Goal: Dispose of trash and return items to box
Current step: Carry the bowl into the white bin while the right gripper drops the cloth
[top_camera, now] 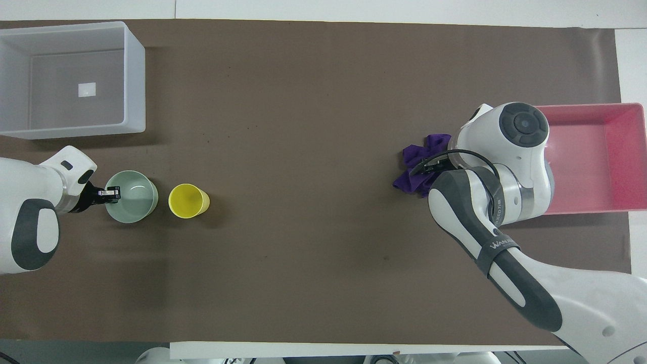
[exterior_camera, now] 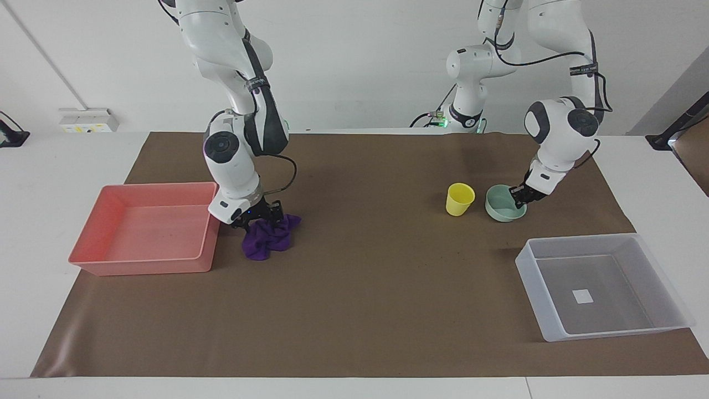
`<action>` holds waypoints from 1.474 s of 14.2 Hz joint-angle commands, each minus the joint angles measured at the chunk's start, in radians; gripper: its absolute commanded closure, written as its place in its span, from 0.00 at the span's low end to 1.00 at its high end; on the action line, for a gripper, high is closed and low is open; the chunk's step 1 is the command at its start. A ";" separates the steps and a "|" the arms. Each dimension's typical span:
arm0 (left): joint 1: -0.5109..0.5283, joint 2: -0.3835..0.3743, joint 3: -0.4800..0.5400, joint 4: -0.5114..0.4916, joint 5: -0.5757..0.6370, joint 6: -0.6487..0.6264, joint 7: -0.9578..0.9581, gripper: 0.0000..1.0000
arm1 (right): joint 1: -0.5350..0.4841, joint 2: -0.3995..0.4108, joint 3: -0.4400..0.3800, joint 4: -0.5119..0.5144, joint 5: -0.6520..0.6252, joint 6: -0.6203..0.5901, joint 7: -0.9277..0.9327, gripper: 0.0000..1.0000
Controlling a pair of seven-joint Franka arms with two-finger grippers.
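The robot's left gripper should put the mint-green bowl, which stands beside the yellow cup now, down on the small white square inside the whitish box [top_camera: 88,88].
The purple rag [exterior_camera: 272,239] lies on the brown mat beside the pink tray; it also shows in the overhead view [top_camera: 415,154]. My right gripper [exterior_camera: 257,218] is down on the rag's top, fingers spread and pressed into the cloth. The mint-green bowl [exterior_camera: 500,209] stands beside the yellow cup [exterior_camera: 460,199], at the left arm's end. My left gripper [exterior_camera: 522,197] is shut on the bowl's rim, on the side away from the cup; it also shows in the overhead view [top_camera: 108,192]. The whitish box [exterior_camera: 540,310] stands empty, farther from the robots than the bowl.
The pink tray [exterior_camera: 206,235] stands empty at the right arm's end, right next to the rag. The brown mat [exterior_camera: 360,288] covers the table. In the overhead view the right arm's wrist [top_camera: 510,146] hides part of the rag and tray.
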 commanded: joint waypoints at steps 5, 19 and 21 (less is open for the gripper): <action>0.004 -0.062 -0.004 0.102 -0.011 -0.236 0.002 1.00 | -0.001 -0.029 0.000 0.026 0.004 -0.031 0.009 1.00; 0.072 0.423 0.010 0.798 -0.166 -0.183 -0.083 1.00 | -0.266 -0.237 -0.014 0.348 -0.014 -0.542 -0.242 1.00; 0.073 0.494 0.025 0.842 -0.169 -0.121 -0.083 1.00 | -0.322 -0.260 -0.014 0.296 -0.016 -0.527 -0.282 1.00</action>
